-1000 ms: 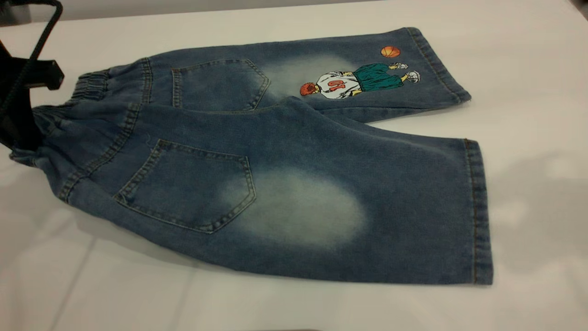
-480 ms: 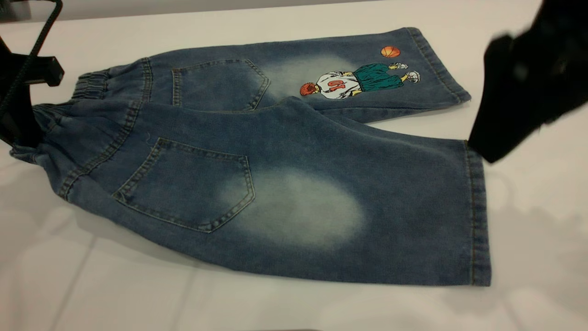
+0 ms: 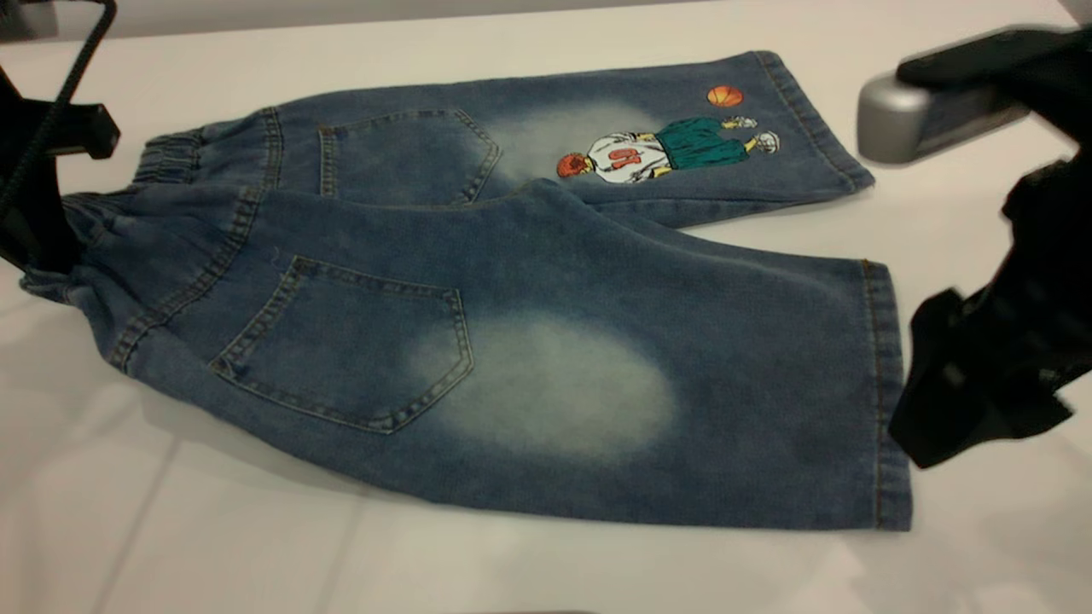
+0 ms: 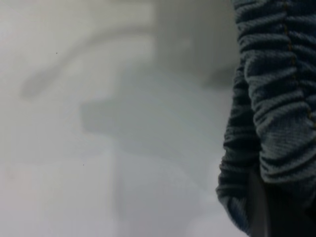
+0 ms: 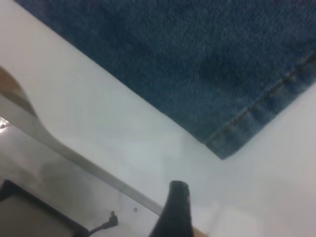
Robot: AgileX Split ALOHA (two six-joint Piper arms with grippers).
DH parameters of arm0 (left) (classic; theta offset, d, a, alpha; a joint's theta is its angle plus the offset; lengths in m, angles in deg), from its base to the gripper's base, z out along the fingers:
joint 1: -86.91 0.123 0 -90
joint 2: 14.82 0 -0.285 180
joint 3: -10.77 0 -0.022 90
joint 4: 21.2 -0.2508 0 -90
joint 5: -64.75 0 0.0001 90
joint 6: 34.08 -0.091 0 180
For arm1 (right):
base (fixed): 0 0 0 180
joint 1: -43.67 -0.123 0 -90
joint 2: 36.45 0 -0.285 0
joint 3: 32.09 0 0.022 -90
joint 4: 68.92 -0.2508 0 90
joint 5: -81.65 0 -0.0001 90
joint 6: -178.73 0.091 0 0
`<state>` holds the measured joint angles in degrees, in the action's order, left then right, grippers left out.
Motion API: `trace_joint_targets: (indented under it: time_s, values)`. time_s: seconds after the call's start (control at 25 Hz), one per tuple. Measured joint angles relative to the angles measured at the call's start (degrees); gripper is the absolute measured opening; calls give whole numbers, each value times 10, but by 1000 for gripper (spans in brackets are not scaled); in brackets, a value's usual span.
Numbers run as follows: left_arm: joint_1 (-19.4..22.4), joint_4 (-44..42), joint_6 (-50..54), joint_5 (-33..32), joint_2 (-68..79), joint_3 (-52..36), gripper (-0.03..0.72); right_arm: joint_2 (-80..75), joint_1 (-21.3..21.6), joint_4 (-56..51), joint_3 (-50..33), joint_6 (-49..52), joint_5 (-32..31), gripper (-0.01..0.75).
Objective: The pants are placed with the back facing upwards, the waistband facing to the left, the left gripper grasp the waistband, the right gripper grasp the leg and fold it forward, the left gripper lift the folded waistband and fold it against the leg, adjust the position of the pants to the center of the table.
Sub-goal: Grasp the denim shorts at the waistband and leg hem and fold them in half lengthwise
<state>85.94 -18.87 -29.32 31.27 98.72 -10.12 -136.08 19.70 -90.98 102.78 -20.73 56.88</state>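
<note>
I will use my right gripper to grab the near corner of the hem point(image 3: 888, 518) point(image 5: 217, 147) on the leg with the faded oval, to fold that leg forward.
The pants point(image 3: 529, 281) lie back up on the white table point(image 3: 964, 239), waistband point(image 3: 162, 162) to the left, cartoon leg at the far side. The leg point(image 3: 682, 375) with the faded oval lies nearest, its hem to the right. My left gripper point(image 3: 34, 222) stands at the waistband's near corner, shut on the gathered cloth point(image 4: 276, 98), which is raised slightly off the table. My right gripper point(image 3: 972, 401) hovers just beyond the leg's hem, open. One of its fingers point(image 5: 177, 207) shows above bare table, apart from the hem corner point(image 5: 237, 133).
The silver-grey block point(image 3: 921, 119) on the right arm hangs over the table beside the cartoon leg's hem. The table's edge with a metal strip point(image 5: 64, 153) runs close to the right gripper. Bare tabletop point(image 3: 256, 546) surrounds the pants.
The right arm came in from the upper right and dropped toward the near leg's hem. The left gripper and waistband corner barely shifted.
</note>
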Motion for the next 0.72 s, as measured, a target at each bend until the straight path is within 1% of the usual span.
trace_joint_targets:
  time_s: [0.2,0.36,0.52,0.72]
  values:
    - [0,0,0,0,0,0,48,-64,-2,-40,-1,-43,29,592]
    - [0,2,0,-1,0,0,48,-106,-29,-78,-1,-93,53,592]
    - [0,2,0,-1,0,0,48,-140,-51,-89,-1,-114,99,592]
    - [0,2,0,-1,0,0,48,-181,-52,-86,-1,-118,151,592]
